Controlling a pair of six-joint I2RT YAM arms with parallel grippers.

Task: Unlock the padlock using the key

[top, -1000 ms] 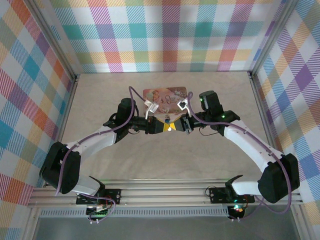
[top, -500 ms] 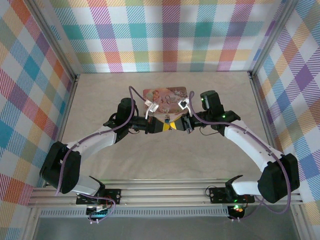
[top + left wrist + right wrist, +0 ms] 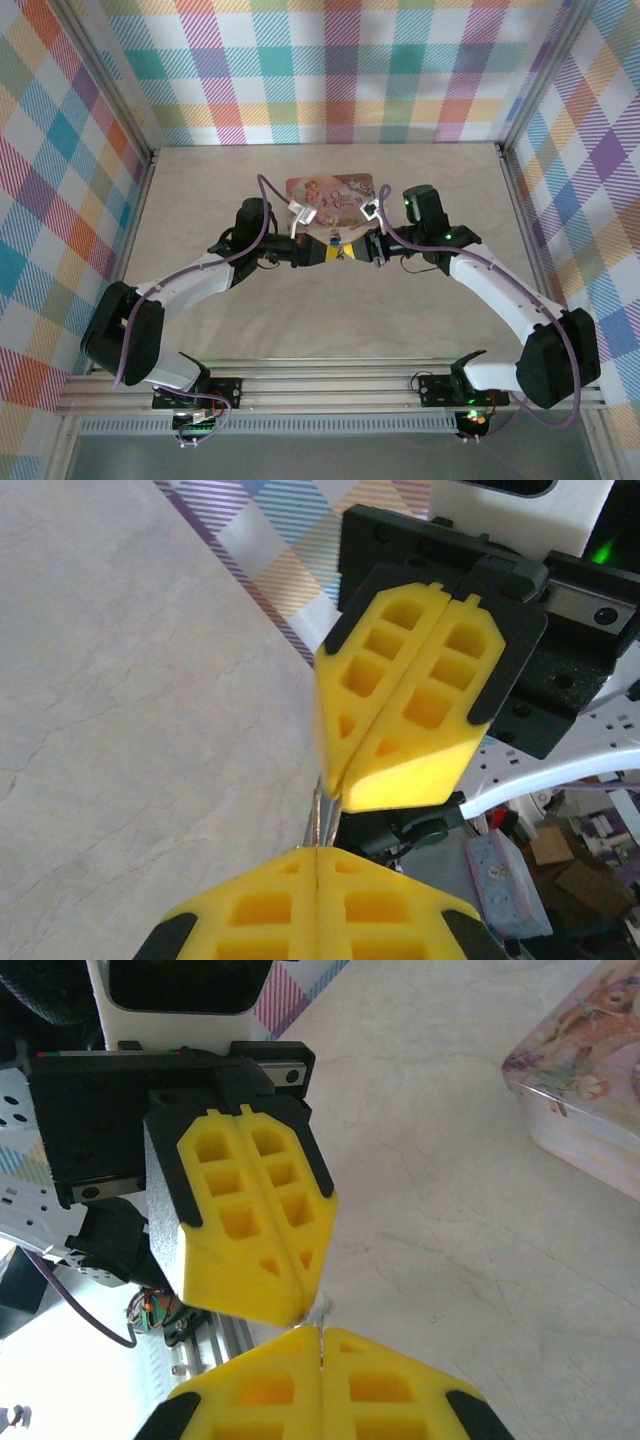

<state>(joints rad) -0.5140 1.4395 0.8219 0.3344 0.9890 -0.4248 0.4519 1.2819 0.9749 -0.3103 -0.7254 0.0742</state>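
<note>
My right gripper is covering the key's blade, so next my left gripper opens and grips the key again by its ring end (image 3: 317,837) before my right gripper lets go of the blade.
In the top view my left gripper (image 3: 328,250) and right gripper (image 3: 352,250) meet tip to tip in front of the pink tin (image 3: 330,190). A tiny blue spot, the padlock (image 3: 333,239), sits right at the fingertips. In the left wrist view my left gripper (image 3: 317,850) is shut, and a thin silvery metal piece (image 3: 322,820) runs from it up into the shut right gripper (image 3: 340,792). The right wrist view shows the same piece (image 3: 320,1312) between my right gripper (image 3: 322,1332) and the left gripper (image 3: 300,1308). I cannot tell whether this piece is the key or the padlock's metal part.
The pink illustrated tin (image 3: 590,1070) lies a short way behind the grippers on the pale marbled table (image 3: 200,200). Metal frame rails (image 3: 130,210) and plaid walls close in the table on three sides.
The left gripper has shut on the metal piece. The right gripper has shifted slightly to the right, and the left gripper has hardly moved.
</note>
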